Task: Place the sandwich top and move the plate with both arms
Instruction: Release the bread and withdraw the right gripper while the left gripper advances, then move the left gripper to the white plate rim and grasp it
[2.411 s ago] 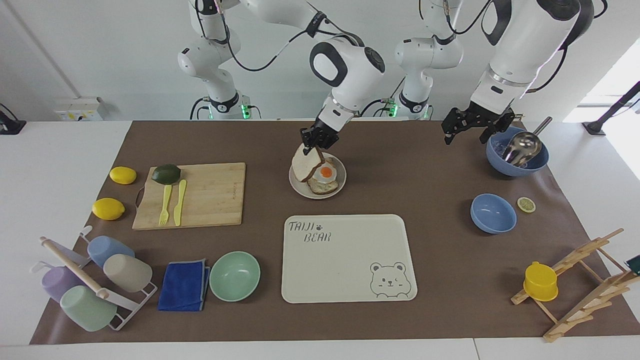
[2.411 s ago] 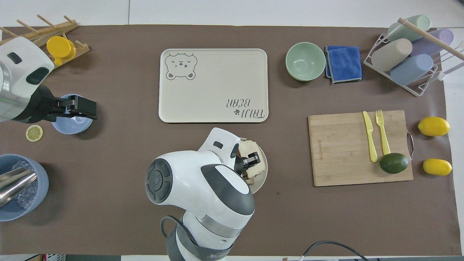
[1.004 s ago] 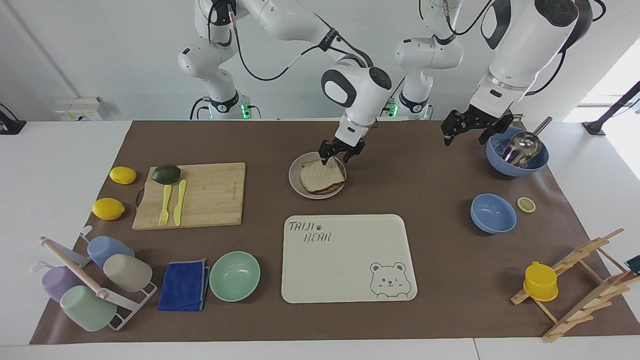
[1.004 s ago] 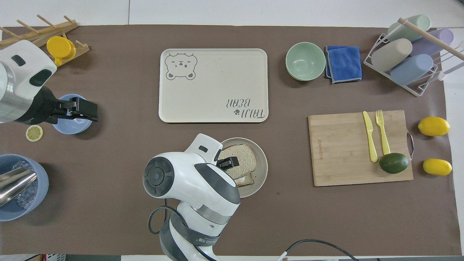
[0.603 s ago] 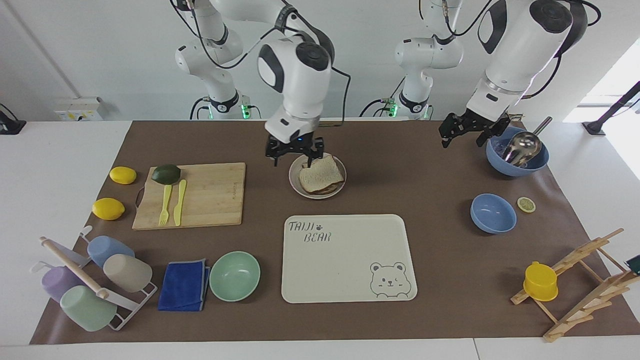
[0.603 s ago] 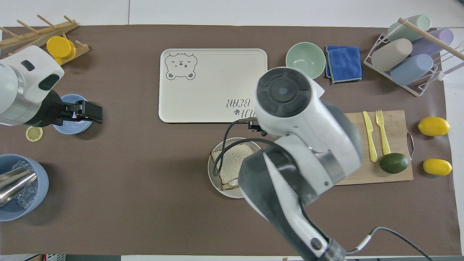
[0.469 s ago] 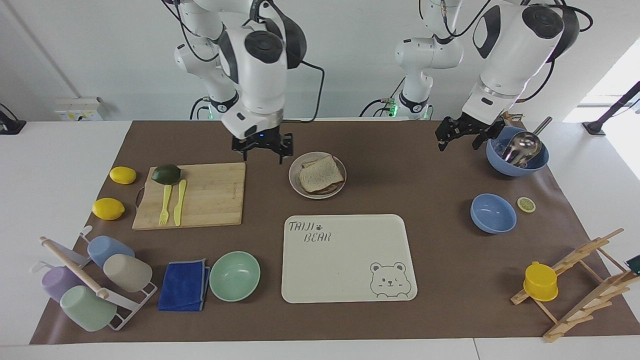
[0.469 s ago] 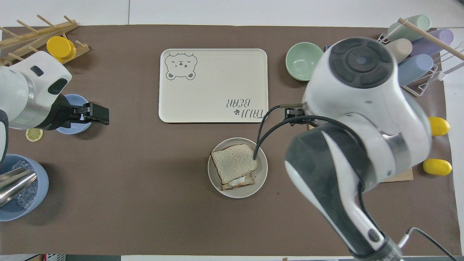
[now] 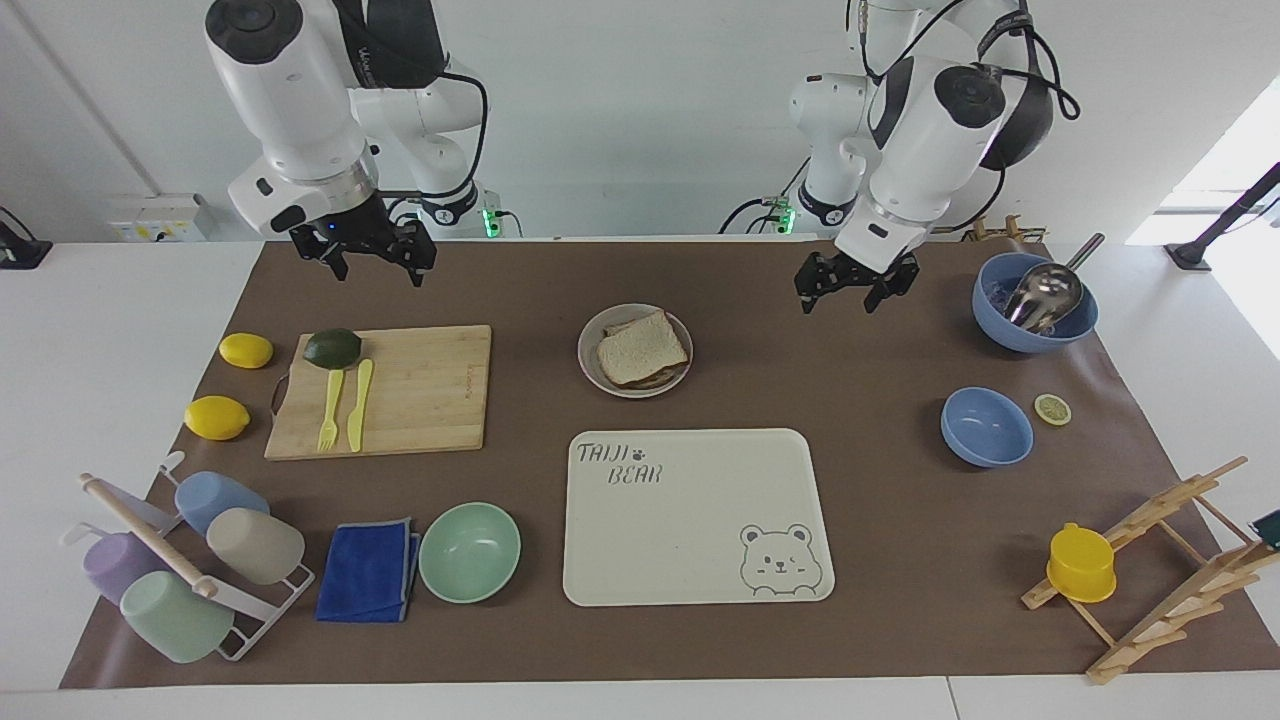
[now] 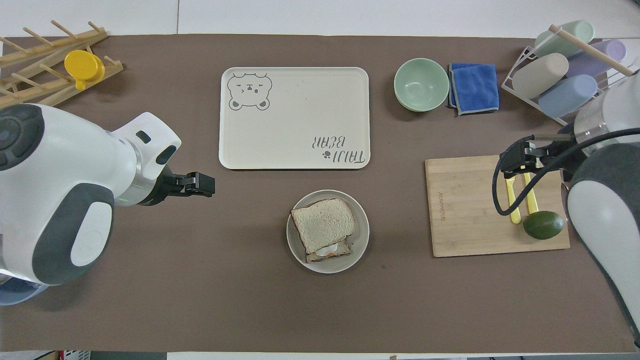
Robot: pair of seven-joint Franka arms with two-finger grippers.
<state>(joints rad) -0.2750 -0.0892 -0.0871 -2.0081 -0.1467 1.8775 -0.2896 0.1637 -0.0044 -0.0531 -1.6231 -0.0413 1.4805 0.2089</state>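
Note:
Next, my left gripper should go to the round plate's rim [image 10: 288,233], on the side facing that gripper, and close there to move the plate.
The sandwich top [image 9: 643,347] lies flat on the egg toast on the round plate [image 9: 591,368], on the mat between the robots and the tray. Both also show in the overhead view: the sandwich top [image 10: 323,224] and the plate [image 10: 361,244]. My right gripper [image 9: 370,258] is open and empty, raised over the cutting board [image 9: 425,395] and well away from the plate. In the overhead view it [image 10: 511,161] covers the yellow knife and fork. My left gripper [image 9: 848,290] is open and empty. It hangs over bare mat beside the plate, toward the left arm's end [image 10: 201,184].
The cream bear tray [image 9: 700,520] lies farther from the robots than the plate. A mint bowl [image 9: 469,551] and a blue cloth [image 9: 368,571] sit beside it. An avocado [image 9: 332,347] is on the board. Two blue bowls [image 9: 986,427] and a wooden rack [image 9: 1170,560] stand at the left arm's end.
The right gripper let the bread slice go onto the egg toast, then swung away toward its own end of the table. The left gripper moved in from the small blue bowl toward the plate.

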